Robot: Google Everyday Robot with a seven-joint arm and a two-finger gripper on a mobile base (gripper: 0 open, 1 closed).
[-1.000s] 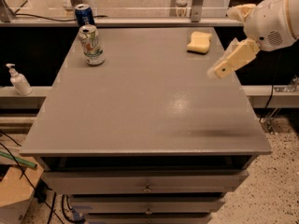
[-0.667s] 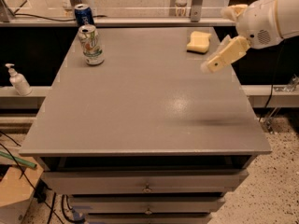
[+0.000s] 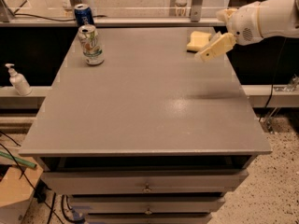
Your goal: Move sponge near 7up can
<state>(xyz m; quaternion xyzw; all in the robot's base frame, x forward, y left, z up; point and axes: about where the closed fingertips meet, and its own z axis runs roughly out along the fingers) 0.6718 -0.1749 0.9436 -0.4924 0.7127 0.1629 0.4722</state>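
The pale yellow sponge (image 3: 199,40) near the grey table's far edge belongs near the 7up can. My gripper goes to it next and closes there.
The pale yellow sponge (image 3: 198,40) lies flat near the far right corner of the grey table (image 3: 140,106). The 7up can (image 3: 91,45), silver-white with green lettering, stands upright at the far left of the table. My cream-coloured gripper (image 3: 211,50) hangs above the table at the right, just in front of and to the right of the sponge, partly overlapping it in view. It holds nothing that I can see. The sponge and the 7up can are far apart, about the table's width.
A dark blue can (image 3: 83,14) stands behind the 7up can at the table's far edge. A white pump bottle (image 3: 17,80) sits on a ledge left of the table. Drawers (image 3: 147,183) are under the table front. A glass panel and posts line the back.
My gripper has moved away from me and slightly left, from above the table's right side towards the sponge. The sponge and both cans have not moved.
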